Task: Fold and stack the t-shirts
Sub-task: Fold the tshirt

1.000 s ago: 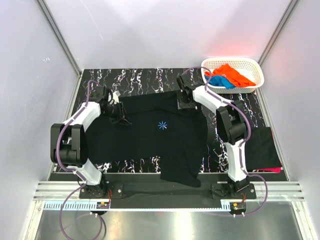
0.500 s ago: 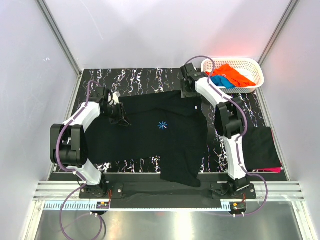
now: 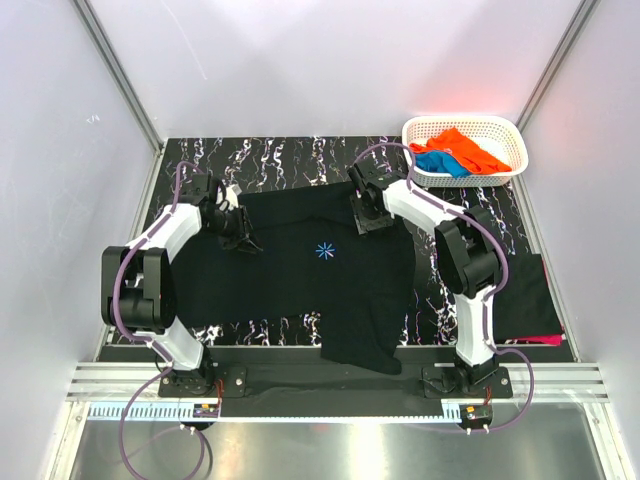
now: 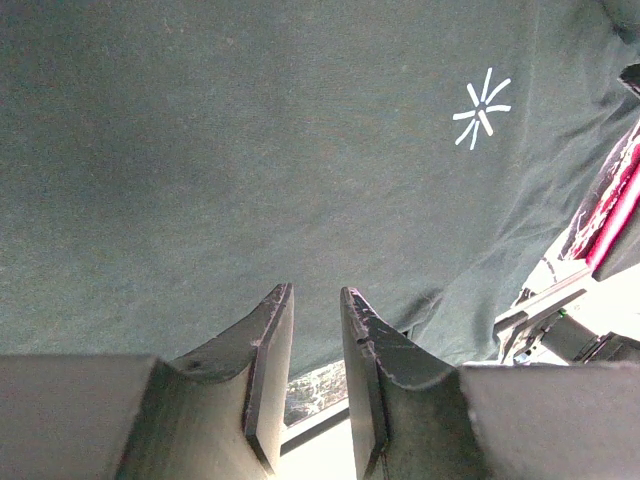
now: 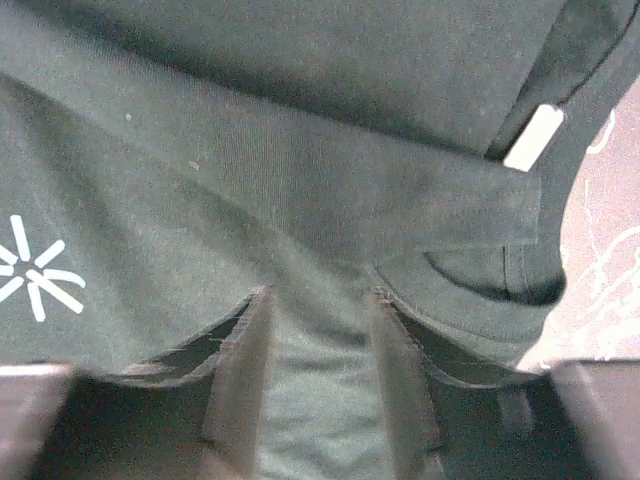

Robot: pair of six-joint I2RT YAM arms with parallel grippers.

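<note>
My right gripper is to take the folded part's edge [image 5: 310,244] and pull it flat toward the blue starburst, because the black shirt's folded part is bunched up next to the white label.
A large black t-shirt [image 3: 300,285] lies spread on the dark marbled table [image 3: 290,160], its blue starburst [image 3: 323,251] face up. My left gripper [image 3: 245,240] is over the shirt's body, towards the hem end. In the left wrist view the left gripper [image 4: 315,292] stands narrowly open, with table showing through the gap and the cloth [image 4: 250,150] beyond its tips. My right gripper [image 3: 365,217] is at the shirt's upper right, near the collar. The right wrist view shows the right gripper [image 5: 322,295] open over the shirt [image 5: 300,150], beside a white label [image 5: 533,137].
A white lattice basket [image 3: 505,125] at the back right holds an orange shirt [image 3: 468,146] and a blue one [image 3: 440,163]. A folded black shirt [image 3: 525,295] lies at the right edge, with a magenta edge [image 3: 545,341] showing beneath it. One of the black shirt's sleeves hangs over the near table edge.
My right gripper pulled the shirt's upper right corner towards the far edge, then came back down and left to the collar area. The left gripper has not moved.
</note>
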